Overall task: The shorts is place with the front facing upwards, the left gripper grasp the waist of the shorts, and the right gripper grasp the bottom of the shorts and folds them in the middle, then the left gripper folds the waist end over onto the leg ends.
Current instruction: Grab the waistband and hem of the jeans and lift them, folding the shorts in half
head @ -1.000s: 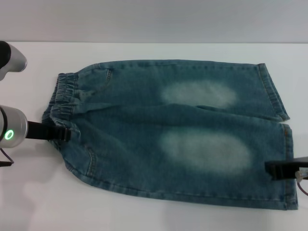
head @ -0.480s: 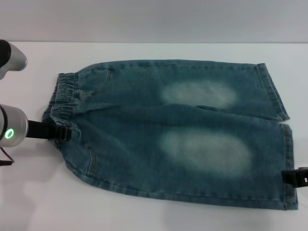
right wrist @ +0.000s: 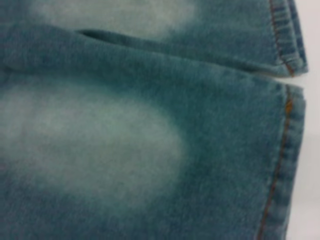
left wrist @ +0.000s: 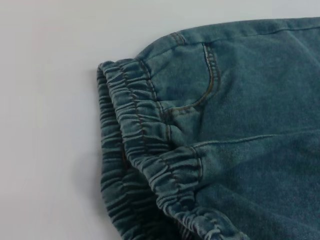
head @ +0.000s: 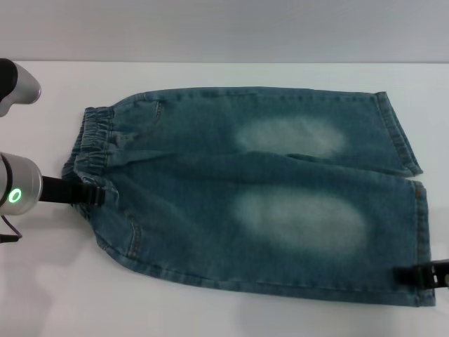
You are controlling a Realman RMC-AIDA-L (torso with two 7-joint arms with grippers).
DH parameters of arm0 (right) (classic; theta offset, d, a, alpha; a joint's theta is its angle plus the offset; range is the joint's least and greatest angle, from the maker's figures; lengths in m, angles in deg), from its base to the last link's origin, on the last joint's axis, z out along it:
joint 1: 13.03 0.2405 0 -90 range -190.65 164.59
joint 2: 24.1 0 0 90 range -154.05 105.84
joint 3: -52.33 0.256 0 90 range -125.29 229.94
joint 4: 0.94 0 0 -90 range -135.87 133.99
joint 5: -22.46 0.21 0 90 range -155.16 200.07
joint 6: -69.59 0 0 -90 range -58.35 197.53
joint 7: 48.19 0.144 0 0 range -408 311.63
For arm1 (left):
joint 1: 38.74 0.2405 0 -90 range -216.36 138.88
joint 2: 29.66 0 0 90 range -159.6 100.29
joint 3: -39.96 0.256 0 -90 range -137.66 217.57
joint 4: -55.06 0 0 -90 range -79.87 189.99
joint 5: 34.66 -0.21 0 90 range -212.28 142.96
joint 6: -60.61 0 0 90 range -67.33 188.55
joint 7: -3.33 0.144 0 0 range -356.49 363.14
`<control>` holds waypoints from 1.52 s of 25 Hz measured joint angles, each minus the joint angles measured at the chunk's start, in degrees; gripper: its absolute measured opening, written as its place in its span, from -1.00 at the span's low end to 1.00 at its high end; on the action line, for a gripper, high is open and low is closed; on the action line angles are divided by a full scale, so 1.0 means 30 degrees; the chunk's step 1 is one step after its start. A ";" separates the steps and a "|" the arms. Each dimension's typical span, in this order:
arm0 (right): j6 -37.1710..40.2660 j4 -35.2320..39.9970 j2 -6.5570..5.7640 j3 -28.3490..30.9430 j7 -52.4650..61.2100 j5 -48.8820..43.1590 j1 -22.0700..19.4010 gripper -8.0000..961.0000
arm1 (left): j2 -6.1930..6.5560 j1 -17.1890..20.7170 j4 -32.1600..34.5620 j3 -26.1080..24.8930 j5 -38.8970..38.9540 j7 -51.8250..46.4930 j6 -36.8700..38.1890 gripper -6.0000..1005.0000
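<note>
The near leg's hem lies flat under the fingers of my right gripper, so next I open them and pinch closer to the hem's near corner (head: 424, 299) before I fold.
Blue denim shorts (head: 245, 189) lie flat on the white table, front up. The ruffled elastic waist (head: 95, 137) is at the left and the leg ends (head: 419, 232) are at the right. My left gripper (head: 90, 194) reaches in from the left, level with the table, and meets the near end of the waist. In the left wrist view the gathered waist (left wrist: 140, 145) and a pocket seam show beside bare white table. My right gripper (head: 419, 275) sits at the near corner of the near leg's hem. The right wrist view shows that hem (right wrist: 285, 165) and the far leg's hem (right wrist: 290, 35) from close above.
The white table (head: 42, 281) has bare surface in front of the shorts and to their left. Another section of the left arm (head: 17, 84) shows at the far left. The table's far edge meets a grey wall just behind the shorts.
My right gripper has slid along the near leg's hem toward the table's near side, from mid-hem to the near corner. The left gripper and the shorts have not moved.
</note>
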 joint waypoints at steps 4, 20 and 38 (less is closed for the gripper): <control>0.0065 0.0052 0.0012 -0.0021 0.0098 0.0111 -0.0104 0.35 | 0.0001 -0.0002 0.0007 0.0032 0.0001 -0.0031 0.0000 -0.63; 0.0322 0.1016 0.0002 -0.0244 0.0324 0.0110 0.0085 0.35 | -0.0030 -0.0002 0.0009 0.0036 0.0001 -0.0044 0.0002 -0.63; 0.0281 0.1214 -0.0095 -0.0388 -0.0526 0.1267 0.0395 0.06 | 0.0001 -0.0029 0.0008 0.0036 0.0002 -0.0024 0.0003 -0.63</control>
